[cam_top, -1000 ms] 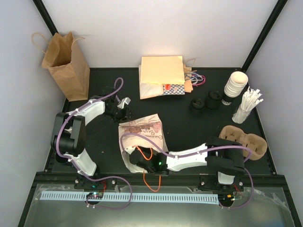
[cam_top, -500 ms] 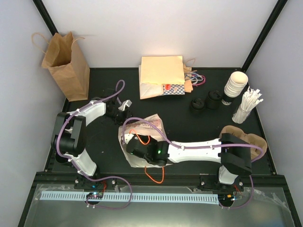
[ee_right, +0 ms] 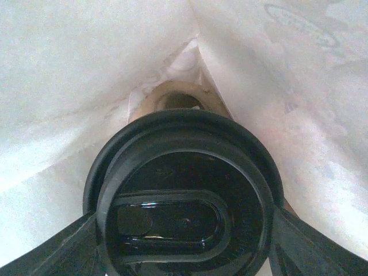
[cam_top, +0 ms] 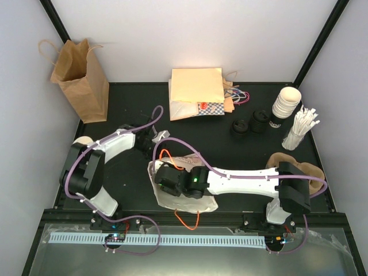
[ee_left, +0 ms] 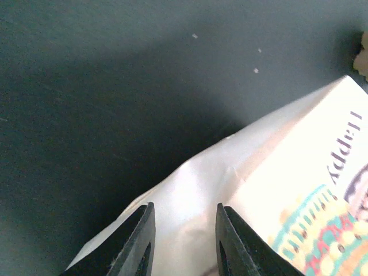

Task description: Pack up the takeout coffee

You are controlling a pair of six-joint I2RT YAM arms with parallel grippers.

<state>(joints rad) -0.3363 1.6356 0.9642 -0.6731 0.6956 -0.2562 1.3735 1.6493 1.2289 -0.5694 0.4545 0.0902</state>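
Note:
The side of the white bag buckles into a fold at my left gripper's fingers, so next I open my left gripper, let that side straighten, and then take that side's edge point(ee_left: 179, 172).
The takeout coffee's round black lid point(ee_right: 184, 195) fills the right wrist view, and my right gripper point(ee_right: 184, 233) is shut on the cup, a finger at each side. White paper walls surround it: it is inside the printed white paper bag point(cam_top: 201, 202) standing on the black table. From above, the right gripper point(cam_top: 167, 181) sits in the bag's mouth, and the cup itself is hidden. My left gripper point(cam_top: 152, 138) is at the bag's far left corner. In the left wrist view its fingers point(ee_left: 141, 241) straddle a fold of the bag point(ee_left: 270, 178).
A brown paper bag point(cam_top: 80, 77) stands at the back left. Flat yellow bags point(cam_top: 195, 92) lie at the back centre. Loose black lids point(cam_top: 250, 123), stacked cream cups point(cam_top: 286, 103), straws point(cam_top: 299, 129) and a cardboard cup carrier point(cam_top: 313, 172) are at the right.
My right arm has lifted the cup slightly in the white bag. The left gripper has moved right along the bag's far edge, and the bag has shifted nearer.

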